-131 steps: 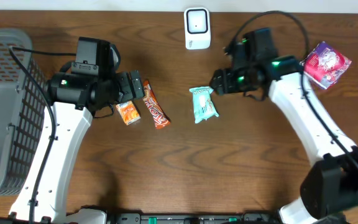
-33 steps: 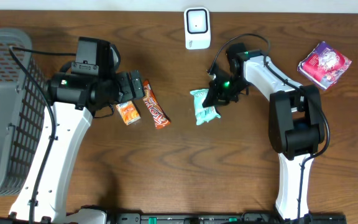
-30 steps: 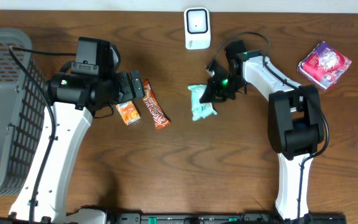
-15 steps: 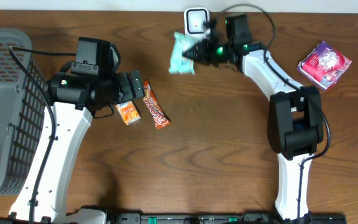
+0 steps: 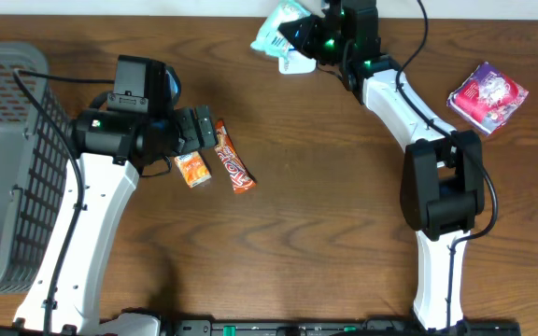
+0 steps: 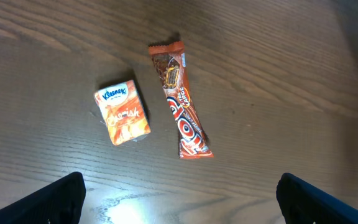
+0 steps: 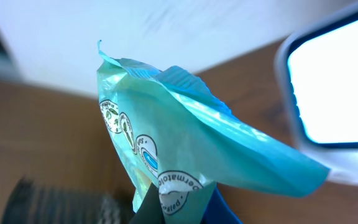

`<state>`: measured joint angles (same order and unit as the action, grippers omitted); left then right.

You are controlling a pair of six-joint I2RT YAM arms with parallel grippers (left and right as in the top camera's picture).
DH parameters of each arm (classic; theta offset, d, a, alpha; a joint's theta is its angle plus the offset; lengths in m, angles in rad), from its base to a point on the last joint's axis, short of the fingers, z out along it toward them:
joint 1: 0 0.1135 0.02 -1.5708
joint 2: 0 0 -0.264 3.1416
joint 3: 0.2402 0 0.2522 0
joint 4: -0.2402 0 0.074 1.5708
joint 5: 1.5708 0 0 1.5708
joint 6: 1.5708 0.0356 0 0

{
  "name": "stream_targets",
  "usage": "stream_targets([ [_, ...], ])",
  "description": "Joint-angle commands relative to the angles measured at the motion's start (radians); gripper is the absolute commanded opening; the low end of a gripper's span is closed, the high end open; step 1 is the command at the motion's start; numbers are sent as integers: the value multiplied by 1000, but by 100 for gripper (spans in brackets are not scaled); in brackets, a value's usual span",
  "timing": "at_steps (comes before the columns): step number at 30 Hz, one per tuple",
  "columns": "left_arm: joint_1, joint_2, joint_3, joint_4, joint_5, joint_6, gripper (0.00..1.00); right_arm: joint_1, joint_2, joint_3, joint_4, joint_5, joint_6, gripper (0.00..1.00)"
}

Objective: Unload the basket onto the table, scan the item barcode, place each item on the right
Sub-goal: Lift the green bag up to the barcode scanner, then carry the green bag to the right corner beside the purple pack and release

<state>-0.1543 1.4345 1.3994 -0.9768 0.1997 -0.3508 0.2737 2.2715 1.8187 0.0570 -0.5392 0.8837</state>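
Note:
Next, my right gripper sets the teal packet on the bare table (image 5: 521,141) just beside the pink packet's near corner.
My right gripper (image 5: 304,33) is shut on a teal packet (image 5: 274,33) and holds it in the air at the table's far edge, just in front of the white scanner (image 5: 295,63). In the right wrist view the packet (image 7: 185,130) fills the middle, pinched at its lower end by the gripper (image 7: 179,211), and the scanner's white face (image 7: 337,81) is at the right. No barcode shows on the packet. My left gripper (image 5: 204,131) hangs open over the left middle of the table with nothing between its fingers (image 6: 55,199).
An orange tissue pack (image 5: 192,169) and an orange chocolate bar (image 5: 233,163) lie side by side under the left gripper (image 6: 179,199). A pink packet (image 5: 488,96) lies at the far right. A grey basket (image 5: 7,168) stands at the left edge.
My right gripper has lifted the teal packet off the middle of the table and carried it back and left to the scanner. The left arm has not moved.

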Motion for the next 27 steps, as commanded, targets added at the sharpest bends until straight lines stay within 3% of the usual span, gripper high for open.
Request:
stream_targets([
  [1,2,3,5,-3,-7,6,98,3,-6,15,3,195,18,1],
  [11,2,3,5,-3,-6,6,98,-3,46,15,43,304,16,1],
  [17,2,3,5,-3,-7,6,98,-48,36,16,14,270,-101,1],
  [27,2,3,5,-3,-7,6,98,-291,-125,89,-398,272,-254,1],
])
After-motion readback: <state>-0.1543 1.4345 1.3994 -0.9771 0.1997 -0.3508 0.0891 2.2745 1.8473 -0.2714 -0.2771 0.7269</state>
